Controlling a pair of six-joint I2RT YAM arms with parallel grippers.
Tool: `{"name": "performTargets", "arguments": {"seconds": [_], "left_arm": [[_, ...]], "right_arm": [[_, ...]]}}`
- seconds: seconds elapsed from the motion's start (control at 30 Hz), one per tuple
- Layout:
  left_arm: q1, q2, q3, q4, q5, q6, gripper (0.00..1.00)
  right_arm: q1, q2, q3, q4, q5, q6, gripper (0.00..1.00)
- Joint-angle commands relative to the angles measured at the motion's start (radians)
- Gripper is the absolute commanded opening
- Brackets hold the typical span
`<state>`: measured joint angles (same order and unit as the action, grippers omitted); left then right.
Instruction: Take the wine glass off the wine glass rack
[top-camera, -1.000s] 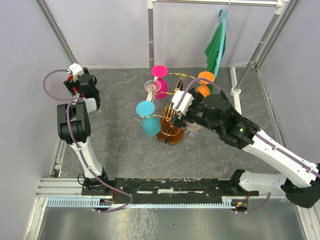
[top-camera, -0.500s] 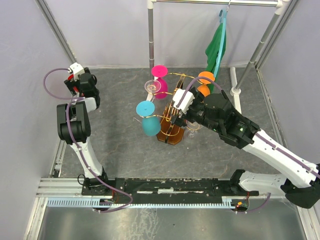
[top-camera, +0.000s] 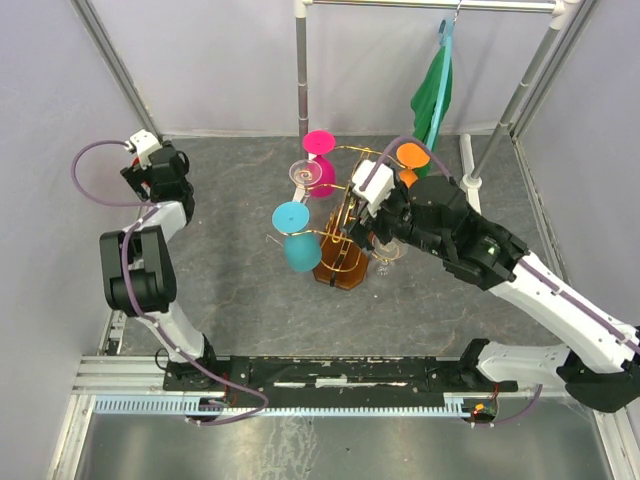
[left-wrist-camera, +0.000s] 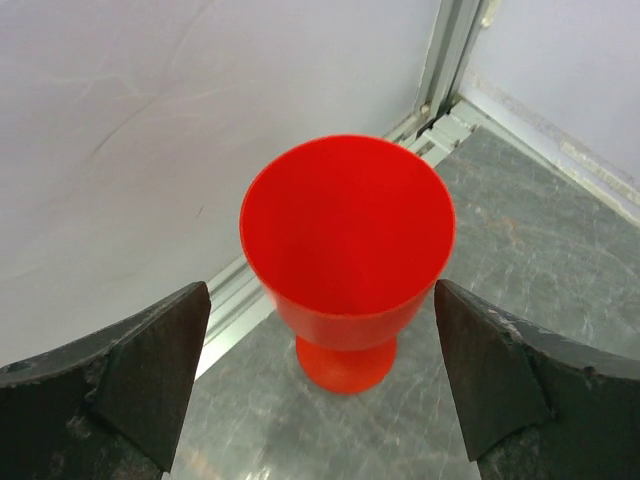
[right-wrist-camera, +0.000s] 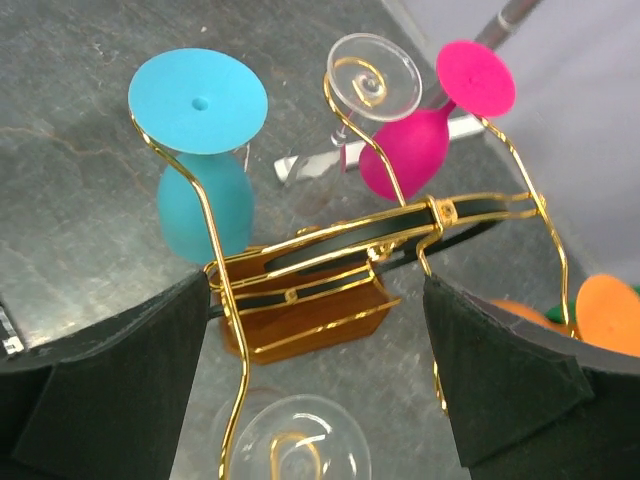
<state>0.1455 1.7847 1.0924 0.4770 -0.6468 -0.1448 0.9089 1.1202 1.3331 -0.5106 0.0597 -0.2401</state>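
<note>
The robot's right gripper will next move to the orange glass's flat foot (top-camera: 423, 156) (right-wrist-camera: 626, 311) and close on its edge next to the green cloth.
The wine glass rack (top-camera: 340, 268) stands mid-table on a brown wooden base (right-wrist-camera: 310, 318), with gold wire arms. Hanging upside down on it are a teal glass (top-camera: 297, 240), a pink glass (top-camera: 320, 165), an orange glass (top-camera: 410, 158) and two clear glasses (top-camera: 302, 173), one of them right under my right gripper (right-wrist-camera: 295, 448). My right gripper (top-camera: 360, 232) is open just above the rack, its jaws on either side of the top bars (right-wrist-camera: 318, 290). My left gripper (top-camera: 160, 172) is open at the far left corner, its jaws either side of an upright red cup (left-wrist-camera: 347, 240) without touching it.
A grey clothes rail post (top-camera: 302, 70) stands behind the rack, with a green cloth (top-camera: 432, 90) on a hanger at the back right. Slanted frame poles flank the table. Walls and an aluminium rail (left-wrist-camera: 440, 120) lie close behind the red cup.
My right gripper has shifted a little toward the back, over the top of the rack. My left wrist has swung slightly left toward the corner. The glasses have not moved.
</note>
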Motion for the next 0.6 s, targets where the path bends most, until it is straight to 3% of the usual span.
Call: {"name": "performTargets", "arguments": {"seconds": [0.0, 0.13, 0.27, 0.57], "left_arm": [[-0.006, -0.163, -0.024, -0.223, -0.029, -0.141, 0.99], [-0.027, -0.312, -0.017, -0.467, -0.02, -0.25, 0.99], [-0.057, -0.481, -0.038, -0.642, -0.021, -0.321, 0.99], [-0.06, -0.616, 0.038, -0.875, 0.049, -0.303, 0.99]], "right_arm": [[-0.02, 0.054, 0.209, -0.125, 0.012, 0.206, 0.92], [-0.056, 0.152, 0.385, -0.272, 0.099, 0.376, 0.78], [-0.169, 0.182, 0.442, -0.335, 0.114, 0.537, 0.68], [-0.461, 0.19, 0.381, -0.325, -0.01, 0.681, 0.66]]}}
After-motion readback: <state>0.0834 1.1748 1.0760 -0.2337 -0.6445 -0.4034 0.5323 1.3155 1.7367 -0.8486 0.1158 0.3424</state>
